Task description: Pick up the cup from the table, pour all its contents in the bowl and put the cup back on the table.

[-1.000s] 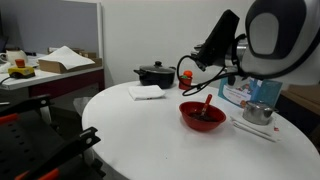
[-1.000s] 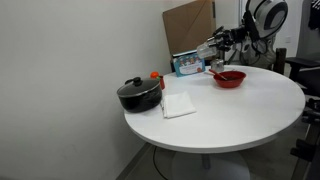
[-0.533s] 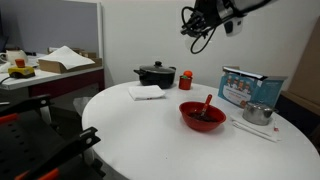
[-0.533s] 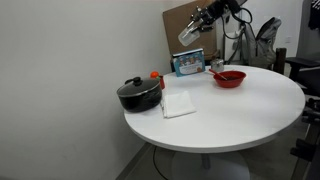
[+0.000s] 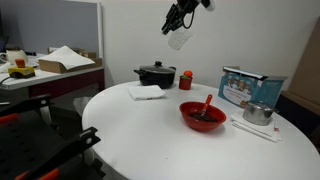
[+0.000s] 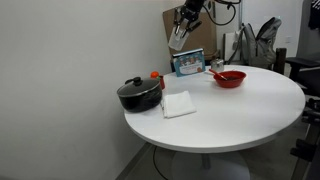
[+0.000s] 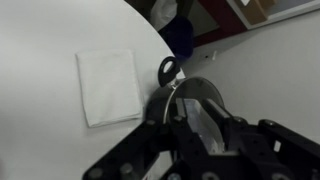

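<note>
My gripper has a place to set the clear cup down. It now hangs tilted over the black pot's area. I should put it on the table (image 5: 167,105) between the white napkin and the red bowl.
My gripper (image 5: 181,18) is high above the table, shut on the clear cup (image 5: 180,40), and shows in both exterior views (image 6: 185,18). The cup (image 6: 178,38) hangs tilted below the fingers, over the area of the black pot. In the wrist view the cup (image 7: 207,128) sits between the jaws (image 7: 195,118). I cannot make out any dark contents inside it. The red bowl (image 5: 203,116) with its spoon handle rests on the round white table (image 5: 140,140), well off to one side of the gripper; it also shows in an exterior view (image 6: 230,78).
On the table (image 6: 240,115) stand a black lidded pot (image 5: 155,74) (image 6: 138,94), a white napkin (image 5: 146,91) (image 7: 108,85), a small red cup (image 5: 186,80), a silver vessel (image 5: 258,113) and a blue box (image 5: 245,87). A cluttered desk (image 5: 50,70) is beyond.
The arm has risen from beside the bowl and swung away toward the black pot side, carrying the clear cup high above the table.
</note>
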